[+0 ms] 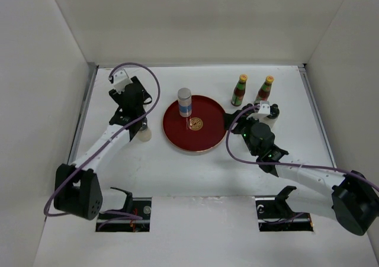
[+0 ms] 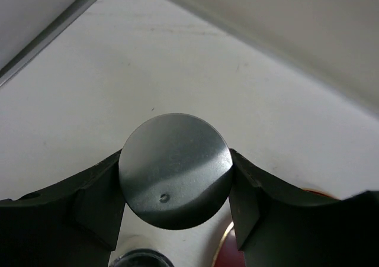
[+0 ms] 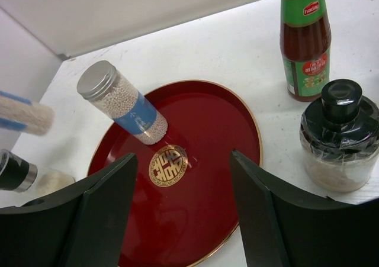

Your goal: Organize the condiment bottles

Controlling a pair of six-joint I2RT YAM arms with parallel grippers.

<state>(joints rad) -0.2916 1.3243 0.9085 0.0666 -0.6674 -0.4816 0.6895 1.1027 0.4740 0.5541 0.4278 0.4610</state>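
Note:
The grey-lidded bottle will leave my left gripper on the red tray [image 1: 173, 124] beside the blue-labelled cylinder, toward the black-capped white shaker.
A grey-lidded, blue-labelled cylinder [image 1: 185, 101] of white beads stands on the red tray [image 1: 204, 138]; it also shows in the right wrist view [image 3: 121, 101]. Two red-green sauce bottles [image 1: 239, 90] [image 1: 265, 89] with yellow caps stand behind the tray's right side. A black-capped shaker [image 3: 339, 137] stands right of the tray. My left gripper [image 1: 136, 120] is left of the tray, shut on a bottle with a round grey lid [image 2: 174, 169]. A black-capped white shaker [image 3: 18, 173] is beside it. My right gripper [image 3: 183, 157] is open and empty over the tray's right part.
White walls enclose the table on the left, back and right. The tray [image 3: 207, 219] has a gold rim and a gold centre mark [image 3: 168, 165]. The left wall's metal edge [image 2: 47, 36] runs to the left of the left gripper.

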